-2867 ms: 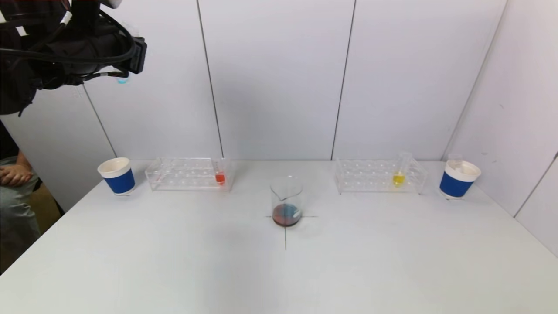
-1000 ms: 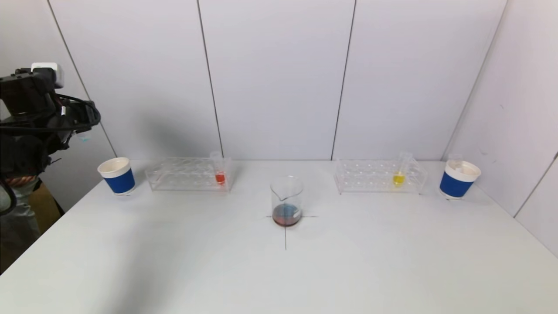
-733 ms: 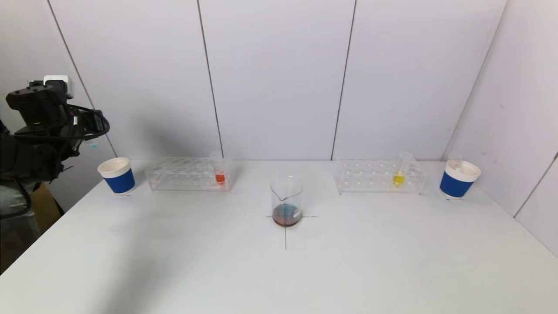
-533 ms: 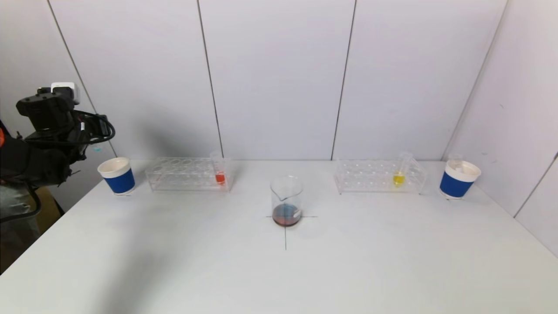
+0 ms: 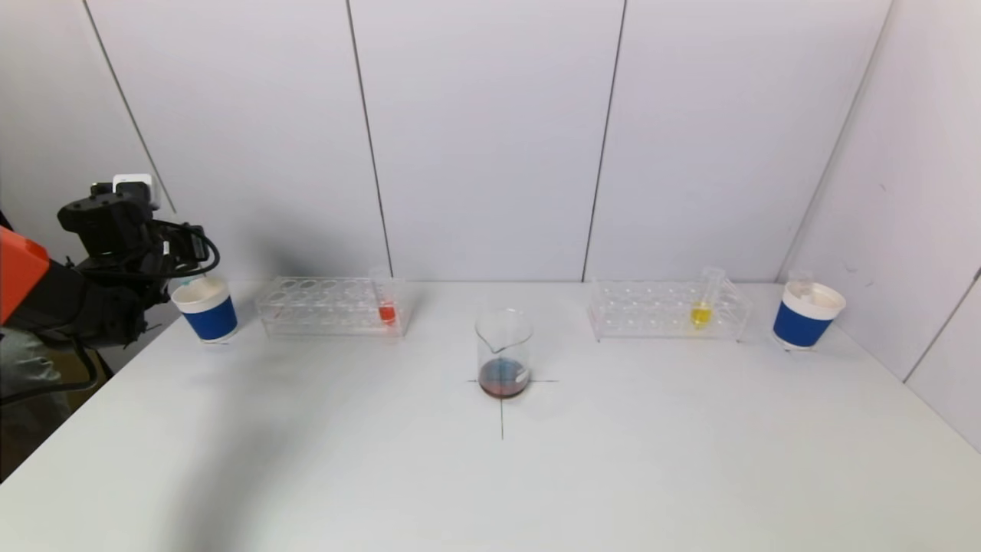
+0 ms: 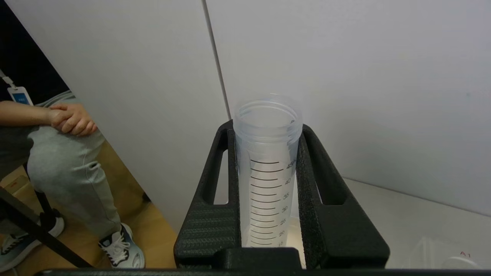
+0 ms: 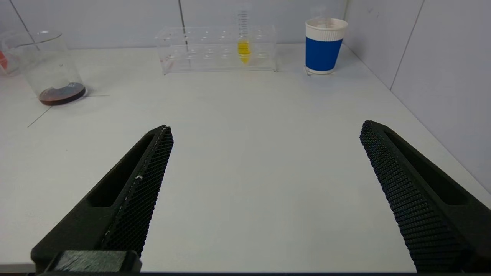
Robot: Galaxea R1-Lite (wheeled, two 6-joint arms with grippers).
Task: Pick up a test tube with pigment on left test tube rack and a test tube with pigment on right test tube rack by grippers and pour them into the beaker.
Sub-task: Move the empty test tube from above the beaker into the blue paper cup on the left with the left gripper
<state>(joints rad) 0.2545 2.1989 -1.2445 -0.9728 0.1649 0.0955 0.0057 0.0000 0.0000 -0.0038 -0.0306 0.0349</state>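
The robot's left gripper will release the empty test tube inside the blue paper cup (image 5: 203, 293) (image 6: 272, 243) near the rack of the red pigment tube.
My left gripper (image 5: 182, 257) is shut on an empty clear graduated test tube (image 6: 267, 168) and holds it upright just above the left blue paper cup (image 5: 205, 309). The left test tube rack (image 5: 329, 307) holds a tube with red pigment (image 5: 385, 303). The right test tube rack (image 5: 667, 310) holds a tube with yellow pigment (image 5: 703, 303). The glass beaker (image 5: 503, 353) stands at the table's middle with dark mixed liquid in its bottom. My right gripper (image 7: 264, 130) is open and empty, low over the near right table, out of the head view.
A second blue paper cup (image 5: 805, 314) stands at the far right by the side wall. A seated person (image 6: 65, 153) is just off the table's left edge. The wall runs close behind both racks.
My left arm has come down from high at the upper left, with the empty tube in it, to just above the left cup. Nothing else has moved.
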